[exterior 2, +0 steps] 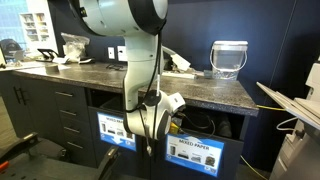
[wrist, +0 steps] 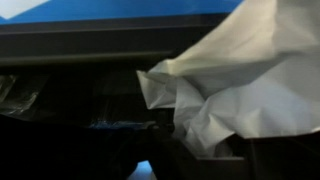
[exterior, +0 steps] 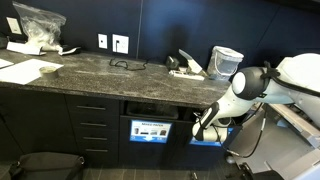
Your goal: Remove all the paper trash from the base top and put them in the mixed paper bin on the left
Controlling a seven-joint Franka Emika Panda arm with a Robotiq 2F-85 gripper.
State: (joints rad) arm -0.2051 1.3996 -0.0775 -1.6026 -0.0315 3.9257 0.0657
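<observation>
The white paper scrap sticks out across the bin's front edge. Next, my gripper takes it again and guides it into the bin's opening (wrist: 95, 95) before letting it go.
My gripper (wrist: 196, 140) is opening to let go of a crumpled white paper scrap (wrist: 240, 80), which fills the right of the wrist view in front of a dark bin opening. In both exterior views the arm hangs below the front edge of the dark speckled base top (exterior: 100, 75) (exterior 2: 200, 92). The gripper (exterior: 206, 126) (exterior 2: 150, 124) is level with the blue-labelled bins (exterior: 150, 130) (exterior 2: 195, 152) under the counter. The held scrap barely shows there. More white crumpled paper lies on the base top near the wall (exterior: 186, 65) (exterior 2: 178, 62). A small scrap lies at the far end (exterior: 68, 49).
A clear plastic bag (exterior: 40, 25) (exterior 2: 75, 45) and larger flat white sheets (exterior: 30, 70) are at one end of the counter. A clear plastic container (exterior: 228, 58) (exterior 2: 228, 58) is at the other end. A dark cable (exterior: 125, 64) lies mid-counter. Drawers (exterior: 92, 125) stand beside the bins.
</observation>
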